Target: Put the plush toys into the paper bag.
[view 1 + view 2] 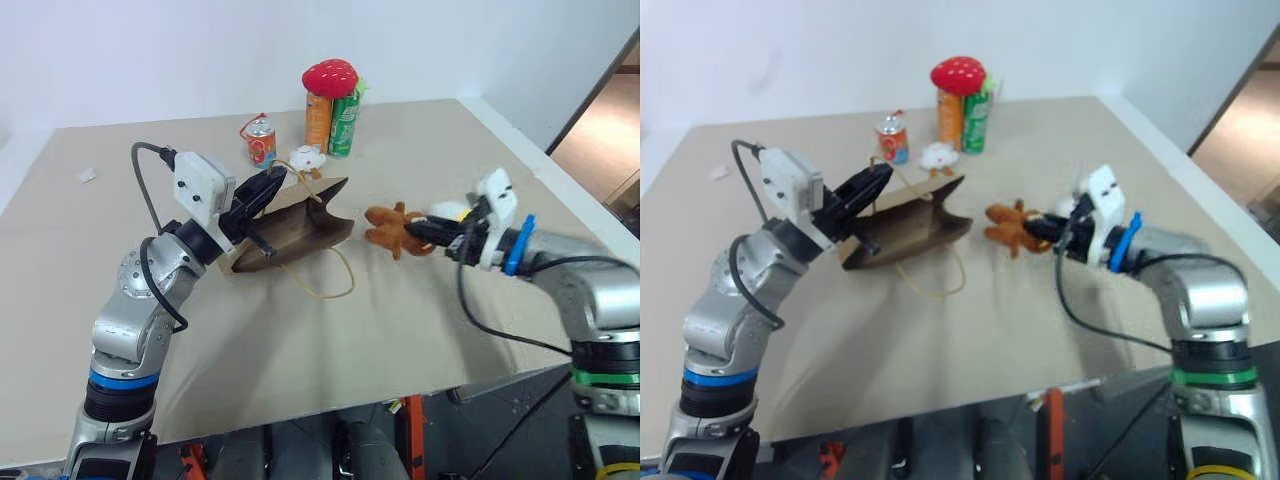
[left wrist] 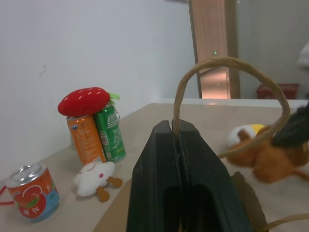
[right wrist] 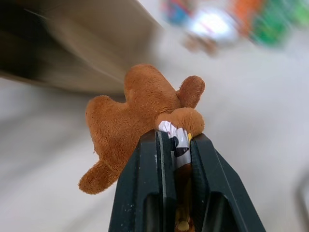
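The brown monkey, which now hangs above the table, is to go inside the brown paper bag. My right gripper will let go of it just within its opening point(image 1: 297, 232) point(image 3: 53, 48).
The brown paper bag point(image 1: 305, 228) lies on its side at the table's middle, with its mouth facing up and to the front. My left gripper point(image 1: 276, 182) is shut on the bag's upper cord handle point(image 2: 227, 63) and holds that edge up. The second handle loop point(image 1: 335, 282) rests on the table. Just right of the bag's mouth, my right gripper point(image 1: 420, 231) is shut on the brown monkey point(image 1: 390, 226), which hangs above the table. In the right wrist view the monkey point(image 3: 130, 116) sticks out past the closed fingers. The white-and-yellow egg toy point(image 2: 244, 131) lies behind the monkey, by my right wrist.
At the back of the table stand an orange can point(image 1: 318, 121) and a green can point(image 1: 344, 125), with a red strawberry plush point(image 1: 329, 74) on top. A small red can point(image 1: 261, 142) and a white plush with brown feet point(image 1: 307, 158) sit beside them. The table's edge point(image 1: 530, 150) runs along the right.
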`<state>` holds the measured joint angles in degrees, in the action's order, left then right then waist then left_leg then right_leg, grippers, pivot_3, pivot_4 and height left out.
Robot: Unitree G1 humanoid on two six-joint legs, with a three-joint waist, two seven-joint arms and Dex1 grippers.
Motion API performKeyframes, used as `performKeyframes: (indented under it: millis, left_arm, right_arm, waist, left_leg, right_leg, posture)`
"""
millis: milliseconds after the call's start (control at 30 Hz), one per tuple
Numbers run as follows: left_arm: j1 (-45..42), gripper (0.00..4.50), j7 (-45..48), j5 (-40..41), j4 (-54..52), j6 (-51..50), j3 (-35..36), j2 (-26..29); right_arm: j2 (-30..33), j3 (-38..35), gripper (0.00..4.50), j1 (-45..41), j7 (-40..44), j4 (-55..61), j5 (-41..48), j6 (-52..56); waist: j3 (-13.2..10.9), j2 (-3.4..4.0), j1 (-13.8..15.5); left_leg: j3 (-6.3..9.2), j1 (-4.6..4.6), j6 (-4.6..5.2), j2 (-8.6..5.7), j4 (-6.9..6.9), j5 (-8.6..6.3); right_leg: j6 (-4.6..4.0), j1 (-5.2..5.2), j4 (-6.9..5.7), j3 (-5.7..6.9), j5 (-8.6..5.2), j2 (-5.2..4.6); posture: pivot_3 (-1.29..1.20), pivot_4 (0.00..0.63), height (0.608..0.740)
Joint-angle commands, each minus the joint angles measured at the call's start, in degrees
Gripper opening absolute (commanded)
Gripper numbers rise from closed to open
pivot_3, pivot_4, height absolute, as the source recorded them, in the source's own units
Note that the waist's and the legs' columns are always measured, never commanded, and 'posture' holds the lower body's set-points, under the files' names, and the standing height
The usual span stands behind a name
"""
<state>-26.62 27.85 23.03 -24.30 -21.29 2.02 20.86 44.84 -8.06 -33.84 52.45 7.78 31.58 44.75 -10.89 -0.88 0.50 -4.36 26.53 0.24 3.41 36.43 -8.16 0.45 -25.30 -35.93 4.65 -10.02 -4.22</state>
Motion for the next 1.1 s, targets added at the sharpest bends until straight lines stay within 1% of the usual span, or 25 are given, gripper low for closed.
performKeyframes:
  millis: [33,133,233,333,467,600,700,867,1000,1033,1100]
  left_arm:
    - [-0.91,0.00,-0.41,0.29,-1.72,0.34,0.21,-0.11]
    - [-1.17,0.00,-0.98,0.11,-1.61,0.35,0.21,-0.50]
    - [-1.69,0.00,-1.73,-0.07,-1.44,0.39,0.13,-1.09]
    - [-1.86,0.00,-1.92,-0.05,-1.64,0.31,-0.03,-1.45]
    - [-2.31,0.00,-2.51,0.12,-1.54,0.04,0.12,-1.84]
    - [-2.54,0.00,-3.98,1.12,-1.48,-1.13,1.57,-2.16]
    - [-2.68,0.00,-3.60,0.83,-2.20,-0.96,0.80,-1.96]
    - [-2.13,0.00,-3.71,1.19,-3.10,-1.39,-0.33,-2.67]
    - [-2.63,0.00,-4.25,1.22,-3.08,-1.54,-1.12,-3.55]
    - [-2.63,0.00,-4.27,1.18,-3.06,-1.54,-1.17,-3.62]
    - [-2.44,0.00,-4.12,1.06,-2.83,-1.55,-1.19,-3.61]
  right_arm:
    - [1.54,-1.60,0.21,-4.70,3.40,5.64,7.49,4.91]
    - [-0.18,0.28,0.21,-7.08,2.60,8.57,10.84,8.36]
    - [-4.61,2.51,0.21,-8.41,-0.17,9.26,11.90,9.13]
    - [-8.71,9.19,0.21,-9.01,-2.37,7.16,5.63,4.27]
    - [-11.93,13.91,0.21,-10.47,-3.17,2.96,0.10,-0.66]
    - [-13.08,15.48,0.21,-11.52,-2.70,-0.21,-2.86,-4.19]
    - [-14.33,16.68,0.21,-12.35,-2.88,-1.85,-4.47,-5.53]
    - [-18.32,18.54,0.21,-15.43,-4.94,-5.40,-7.13,-5.89]
    - [-21.76,19.58,0.21,-16.91,-8.61,-7.90,-9.24,-4.70]
    - [-22.27,19.21,0.94,-17.00,-9.24,-8.17,-9.43,-4.19]
    - [-21.72,19.46,1.53,-16.61,-8.51,-7.24,-10.05,-4.33]
  waist:
    - [-0.01,-0.01,-0.01]
    - [-0.01,-0.02,0.02]
    - [-0.02,-0.04,0.02]
    - [-0.01,-0.06,0.03]
    - [-0.01,-0.05,0.02]
    - [-0.01,-0.05,0.07]
    - [-0.01,-0.05,0.07]
    - [-0.01,-0.05,-0.04]
    - [-0.01,-0.05,-0.03]
    - [-0.01,-0.05,-0.03]
    - [-0.01,-0.05,0.03]
  left_leg:
    - [0.01,0.00,-0.02,0.01,0.00,-0.01]
    - [0.04,-0.01,-0.07,0.02,0.01,-0.04]
    - [0.02,-0.01,-0.09,0.01,0.03,-0.05]
    - [0.01,0.01,-0.09,-0.01,0.03,-0.05]
    - [-0.01,0.03,-0.05,0.00,0.02,-0.03]
    - [-0.02,0.05,-0.02,-0.01,0.02,-0.01]
    - [-0.02,0.05,-0.02,-0.01,0.02,-0.01]
    - [-0.01,0.04,-0.03,0.04,0.02,-0.01]
    - [-0.01,0.04,-0.02,0.07,0.02,-0.01]
    - [-0.01,0.04,-0.03,0.08,0.02,-0.01]
    - [-0.02,0.04,-0.03,0.07,0.02,-0.01]
  right_leg:
    - [0.00,-0.01,0.00,0.00,0.00,0.01]
    - [-0.01,0.00,0.00,0.02,0.00,0.01]
    - [-0.02,0.02,0.00,0.00,-0.01,0.00]
    - [-0.01,0.01,0.00,0.00,-0.01,-0.03]
    - [-0.01,-0.02,0.00,0.00,0.00,-0.02]
    - [-0.01,-0.01,0.01,0.00,0.00,-0.02]
    - [-0.01,-0.01,0.00,0.01,0.00,-0.02]
    - [-0.02,-0.04,-0.01,0.03,0.00,0.03]
    - [-0.02,-0.04,-0.03,0.04,0.00,0.05]
    - [-0.02,-0.03,-0.03,0.04,0.00,0.06]
    - [-0.02,-0.03,-0.03,0.04,0.00,0.05]
  posture:
    - [0.00,0.150,0.740]
    - [0.00,0.150,0.740]
    - [0.00,0.150,0.740]
    - [0.00,0.150,0.740]
    - [0.00,0.150,0.740]
    - [0.00,0.150,0.740]
    - [0.00,0.150,0.740]
    - [0.00,0.150,0.740]
    - [0.00,0.150,0.740]
    - [0.00,0.150,0.740]
    - [0.00,0.150,0.740]
